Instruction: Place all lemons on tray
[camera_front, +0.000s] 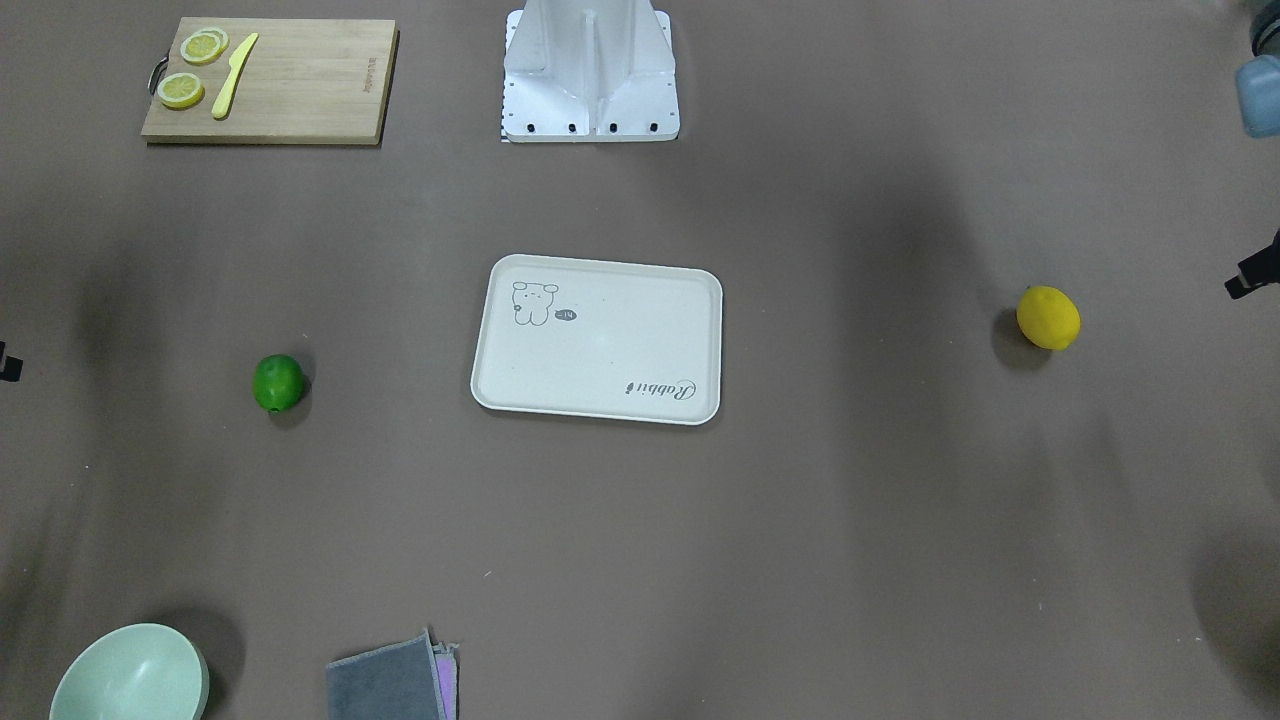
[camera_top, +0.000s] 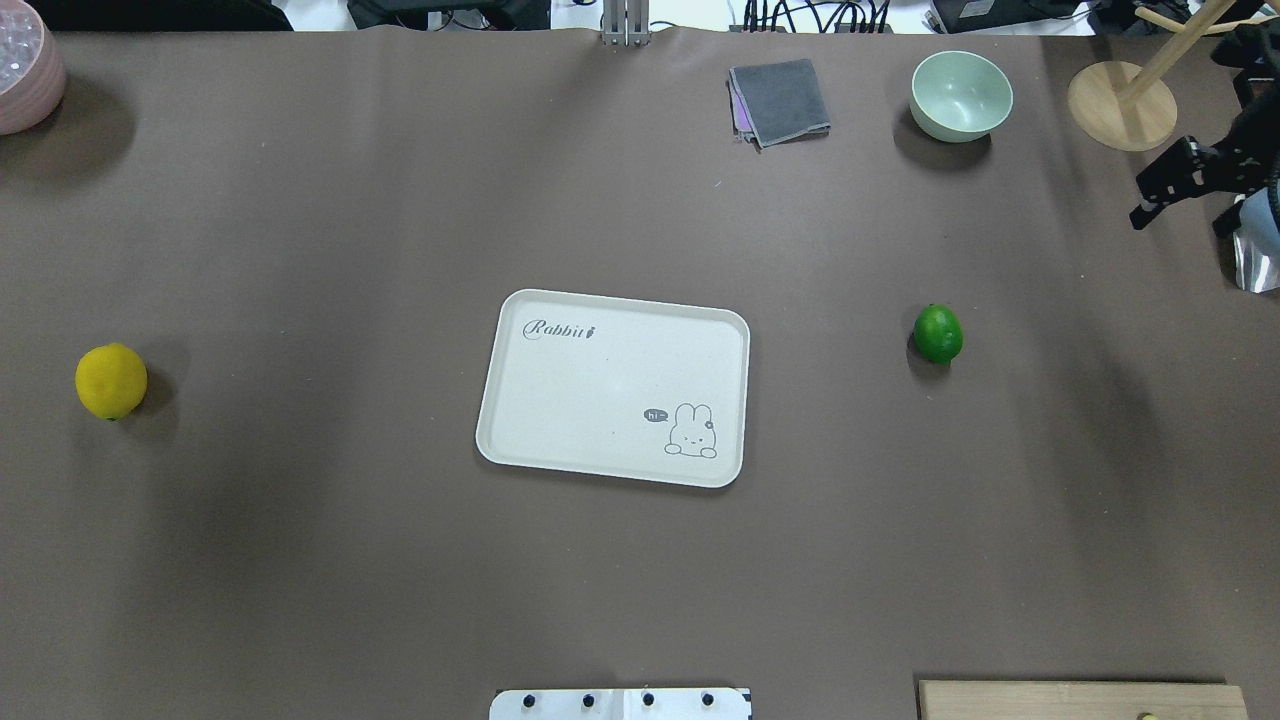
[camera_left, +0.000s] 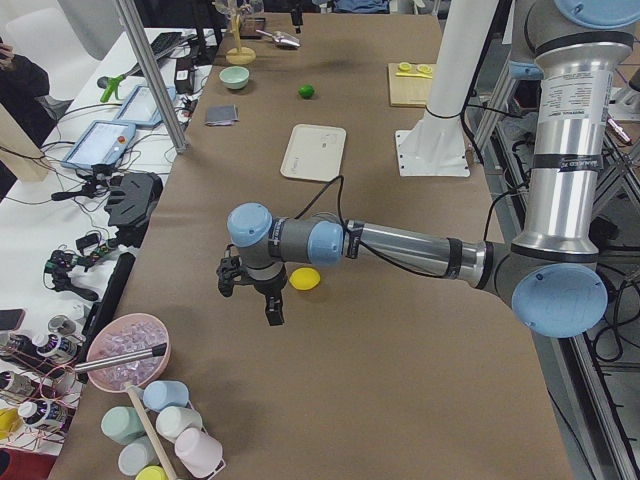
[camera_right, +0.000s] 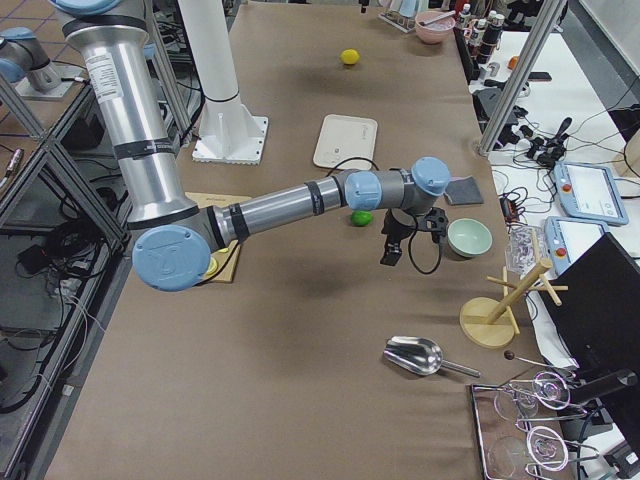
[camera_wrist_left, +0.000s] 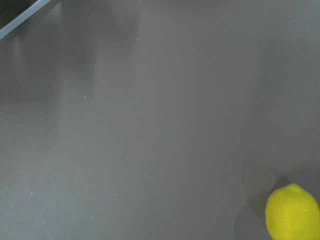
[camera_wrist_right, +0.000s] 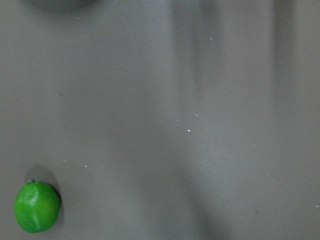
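The green lemon is beside the tray. My right gripper will go there next and close on the green lemon's middle (camera_front: 278, 383) (camera_wrist_right: 37, 207).
The yellow lemon (camera_front: 1048, 318) lies on the brown table far to the robot's left of the tray; it also shows in the overhead view (camera_top: 111, 381) and low right in the left wrist view (camera_wrist_left: 292, 212). The green lemon (camera_top: 938, 333) lies to the tray's right and shows low left in the right wrist view (camera_wrist_right: 37, 206). The cream tray (camera_top: 610, 390) sits mid-table with nothing on it. My left gripper (camera_left: 248, 298) hovers beside the yellow lemon; it is wide open. My right gripper (camera_top: 1180, 220) is open and empty, beyond the green lemon.
A wooden cutting board (camera_front: 270, 80) with lemon slices and a yellow knife sits near the robot base (camera_front: 590, 70). A pale green bowl (camera_top: 960, 95), a grey cloth (camera_top: 780, 100) and a wooden stand (camera_top: 1120, 105) are at the far edge. A pink bowl (camera_top: 25, 65) is far left.
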